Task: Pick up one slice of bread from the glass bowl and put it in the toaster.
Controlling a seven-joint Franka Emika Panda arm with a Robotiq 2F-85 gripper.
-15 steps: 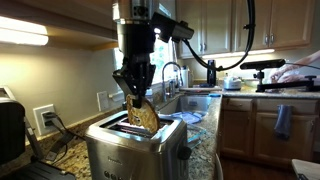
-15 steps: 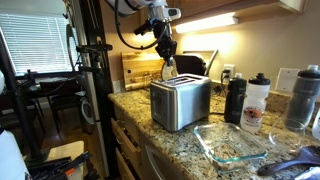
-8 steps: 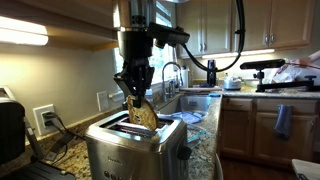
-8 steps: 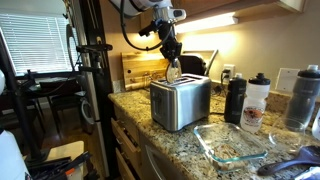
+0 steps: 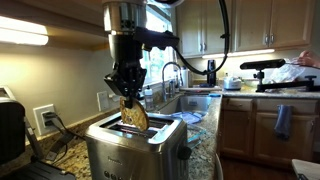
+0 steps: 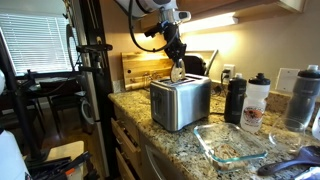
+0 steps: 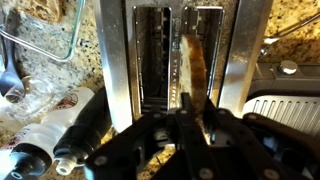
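Next, I let go of the slice of bread with my gripper in the toaster's slot farther from the glass bowl point(image 5: 134, 129) point(image 7: 202, 56).
My gripper point(image 5: 128, 94) is shut on the slice of bread point(image 5: 133, 115), a tan mottled slice held upright by its top edge. It hangs over the brushed steel toaster point(image 5: 135, 150), its lower edge at or just inside a slot. In the other exterior view the gripper point(image 6: 176, 63) holds the slice of bread point(image 6: 177, 72) above the toaster point(image 6: 180, 102). In the wrist view the slice of bread point(image 7: 192, 68) stands edge-on over the right of the toaster's point(image 7: 118, 60) two dark slots, below my gripper point(image 7: 186, 108).
The glass bowl point(image 6: 232, 144) sits on the granite counter in front of the toaster. Bottles point(image 6: 236, 98) stand beside it, and a black appliance point(image 5: 10, 130) stands against the wall. A sink with a faucet point(image 5: 172, 75) lies beyond the toaster.
The gripper has moved sideways over the toaster with the slice, along the slots towards the wall, and sits slightly lower.
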